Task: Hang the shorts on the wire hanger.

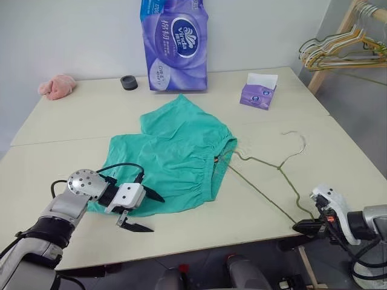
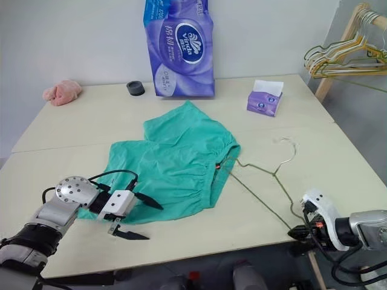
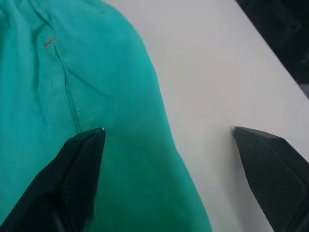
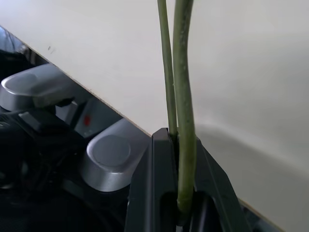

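The shorts' waistband slants beside the hanger; my left gripper needs to pinch the shorts' near edge [image 1: 159,212], pulling them straight toward the table's front edge.
The teal-green shorts [image 1: 175,154] lie flat mid-table, waistband toward the right. The olive wire hanger [image 1: 266,163] lies on the table beside the waistband, with one end reaching into the fabric and its silvery hook [image 1: 296,140] pointing away. At the shorts' near-left hem my left gripper [image 1: 145,211] stands open; one finger [image 3: 77,169] is over the fabric and the other [image 3: 270,164] over bare table. My right gripper [image 1: 300,226] is at the table's front-right edge, shut on the hanger's near corner, and two wire strands [image 4: 183,96] run out from between its fingers.
A purple toilet-paper pack [image 1: 174,45], a black ring [image 1: 129,83], a pink cloth [image 1: 57,86] and a purple tissue box [image 1: 259,92] sit along the back of the table [image 1: 72,121]. Bunched wire hangers on a wooden rail [image 1: 344,48] stand at far right.
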